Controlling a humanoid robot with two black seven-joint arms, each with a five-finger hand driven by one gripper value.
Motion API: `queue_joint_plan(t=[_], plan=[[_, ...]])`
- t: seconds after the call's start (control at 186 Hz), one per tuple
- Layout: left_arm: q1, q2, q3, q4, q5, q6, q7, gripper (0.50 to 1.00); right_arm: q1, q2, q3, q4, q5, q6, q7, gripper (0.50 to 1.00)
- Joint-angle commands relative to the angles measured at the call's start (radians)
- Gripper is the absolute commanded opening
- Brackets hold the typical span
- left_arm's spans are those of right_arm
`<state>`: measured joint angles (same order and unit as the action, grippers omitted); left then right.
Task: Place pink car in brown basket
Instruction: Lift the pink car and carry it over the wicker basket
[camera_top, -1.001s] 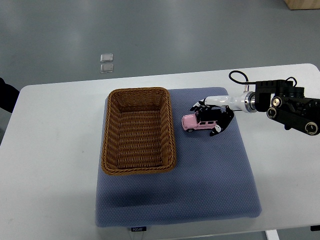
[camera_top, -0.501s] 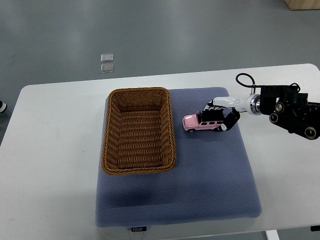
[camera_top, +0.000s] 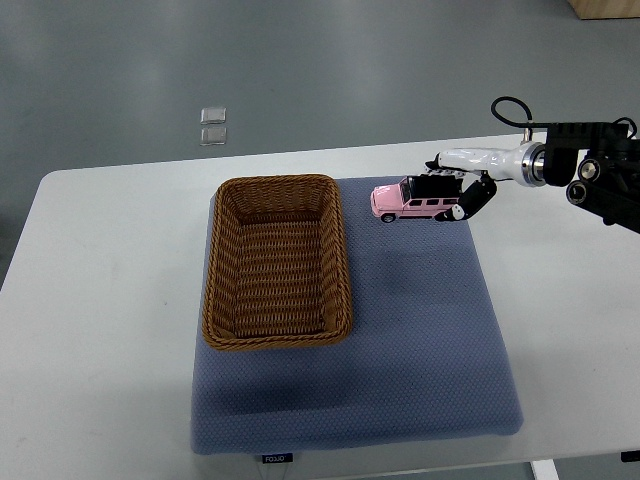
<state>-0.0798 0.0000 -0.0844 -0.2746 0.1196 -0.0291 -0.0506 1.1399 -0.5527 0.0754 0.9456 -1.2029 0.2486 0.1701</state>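
I will let go of the pink car with my right gripper in the middle of the brown basket's woven bottom (camera_top: 279, 257).
The pink car (camera_top: 405, 202) is held in the air by my right hand (camera_top: 452, 192), whose black fingers are shut around its rear half. The car hangs above the far right part of the blue mat (camera_top: 420, 340), nose pointing left toward the basket. Its shadow falls on the mat below. The brown wicker basket (camera_top: 275, 260) stands on the left part of the mat, empty, a short way left of the car. My right arm (camera_top: 585, 175) comes in from the right edge. My left arm is out of sight.
The mat lies on a white table (camera_top: 100, 330). Two small clear squares (camera_top: 213, 125) lie on the grey floor beyond the table. A wooden corner (camera_top: 605, 8) shows at the top right.
My right hand closed on the pink car and lifted it off the mat, moving it up and away from me. The arm drew back toward the far right.
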Motion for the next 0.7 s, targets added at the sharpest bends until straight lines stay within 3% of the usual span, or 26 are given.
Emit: queue_joint_plan(t=[0.0, 0.253, 0.42, 0.587, 0.646, 0.651, 0.694], plan=[[0.000, 0.000, 0.000, 0.000, 0.000, 0.000, 0.000, 1.000, 0.029, -0.035, 0.007, 0.032, 0.002, 0.009, 0.002, 0.500], [0.000, 0.000, 0.000, 0.000, 0.000, 0.000, 0.005, 1.000, 0.135, -0.019, 0.009, 0.102, 0.085, 0.034, 0.003, 0.500], [0.000, 0.000, 0.000, 0.000, 0.000, 0.000, 0.005, 1.000, 0.158, 0.155, -0.019, 0.064, 0.103, 0.031, 0.002, 0.500], [0.000, 0.000, 0.000, 0.000, 0.000, 0.000, 0.005, 1.000, 0.150, 0.356, -0.069, -0.082, 0.100, 0.011, 0.002, 0.500], [0.000, 0.000, 0.000, 0.000, 0.000, 0.000, 0.005, 1.000, 0.149, 0.366, -0.071, -0.090, 0.100, 0.008, 0.002, 0.500], [0.000, 0.000, -0.001, -0.001, 0.000, 0.000, 0.005, 1.000, 0.143, 0.413, -0.072, -0.120, 0.098, -0.005, 0.002, 0.500], [0.000, 0.000, -0.001, -0.002, 0.000, 0.000, 0.005, 1.000, 0.141, 0.451, -0.080, -0.146, 0.097, -0.011, 0.002, 0.500]])
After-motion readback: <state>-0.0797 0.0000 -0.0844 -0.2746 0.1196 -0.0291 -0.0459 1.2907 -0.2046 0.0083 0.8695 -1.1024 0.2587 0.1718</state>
